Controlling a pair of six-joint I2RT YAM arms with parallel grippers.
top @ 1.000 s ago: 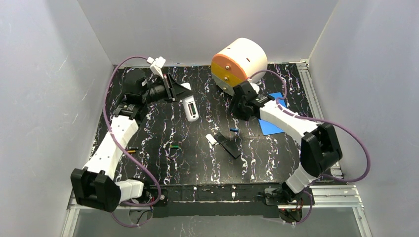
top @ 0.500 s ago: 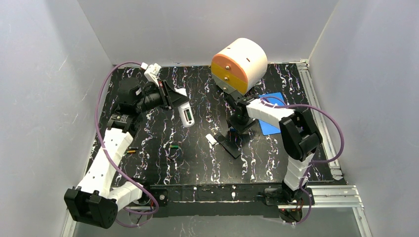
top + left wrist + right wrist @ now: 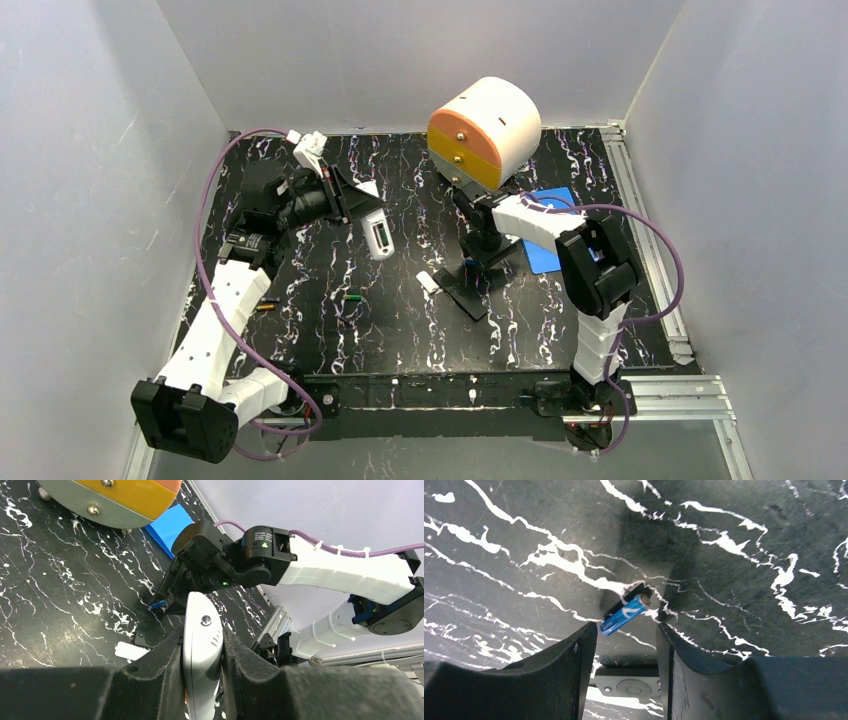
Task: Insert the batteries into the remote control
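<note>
The blue battery is at a slant to the fingers of the robot's right gripper, so next the right gripper lines them up and grips its near end (image 3: pixel 608 627) before carrying it to the white remote control.
My left gripper (image 3: pixel 202 652) is shut on a white remote control (image 3: pixel 202 645) and holds it above the table at the back left; the same remote control (image 3: pixel 379 233) hangs from the left gripper (image 3: pixel 356 205) in the top view. A blue battery (image 3: pixel 625 614) lies on the table, slanted, just past the tips of my right gripper (image 3: pixel 626 632), whose jaws stand apart on either side without touching it. That battery (image 3: pixel 157 605) also shows under the right gripper (image 3: pixel 478 256). A green battery (image 3: pixel 352 297) and an orange-yellow one (image 3: pixel 265 307) lie further left.
A black remote (image 3: pixel 466 296) with a white cover piece (image 3: pixel 428 282) beside it lies just in front of the right gripper. A round orange-and-white drawer box (image 3: pixel 485 130) stands at the back, a blue sheet (image 3: pixel 548 255) to its right. Grey walls enclose the table.
The right arm has folded in and brought its gripper down over the blue battery, jaws a little narrower. The left arm has shifted the white remote slightly left.
</note>
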